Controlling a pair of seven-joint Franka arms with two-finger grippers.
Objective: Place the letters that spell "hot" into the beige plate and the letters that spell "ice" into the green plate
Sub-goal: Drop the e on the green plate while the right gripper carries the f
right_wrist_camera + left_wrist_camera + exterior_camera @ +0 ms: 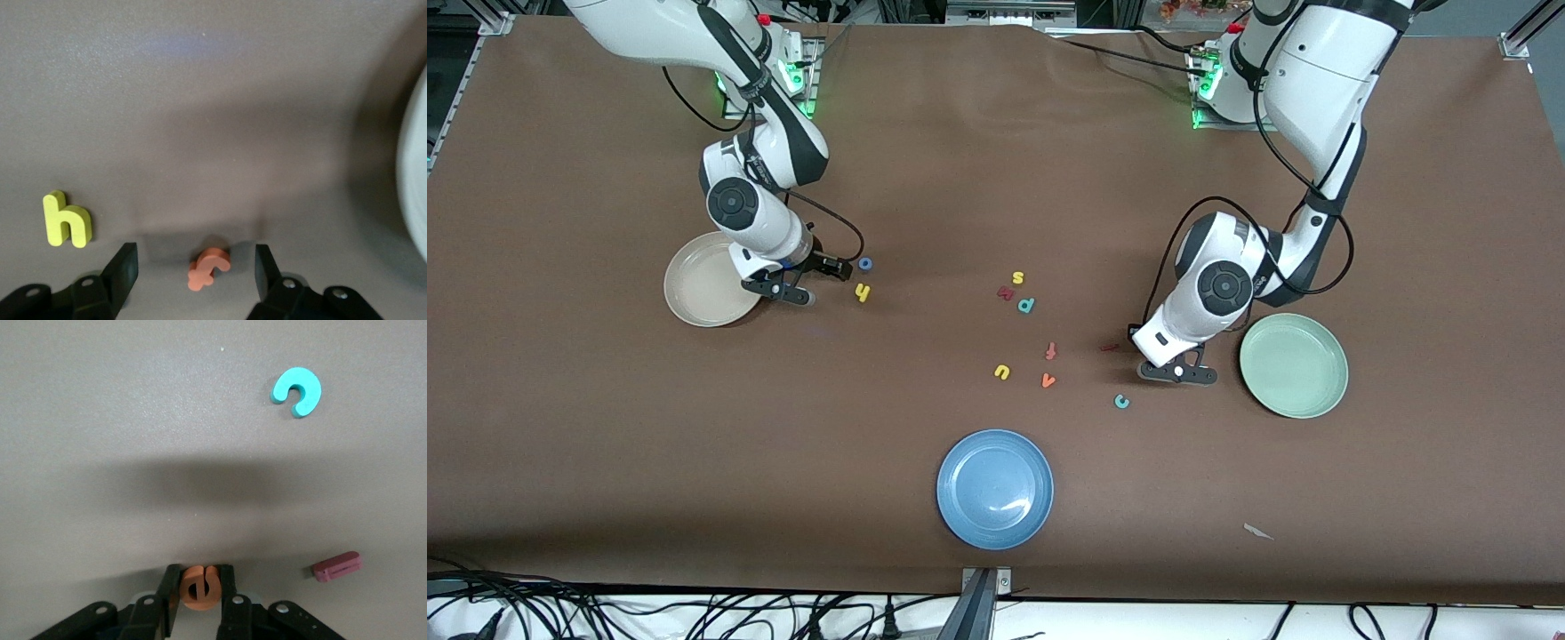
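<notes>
Next, my left gripper lets go of the orange e near the middle of the empty green plate [1295, 359].
In the left wrist view my left gripper [200, 576] is shut on the orange e [200, 592], one finger pressed on each side of it, low at the table. The teal c [297, 391] and the dark red i [337, 566] lie close by. This left gripper [1181, 373] is beside the green plate [1294, 365]. My right gripper [195, 252] stands open with the orange t [209, 267] lying flat between its fingers, untouched. The yellow h [65, 219] lies beside it. This right gripper [783, 292] is next to the beige plate [704, 281]. The blue o [864, 264] lies close to the yellow h [862, 292].
A blue plate [995, 488] sits nearest the front camera. Loose letters lie mid-table: yellow s [1017, 278], teal p [1026, 305], reddish f-like letter [1051, 351], orange v [1048, 380], yellow u [1002, 372]. The teal c [1121, 402] and the dark red i [1109, 348] lie by the left gripper.
</notes>
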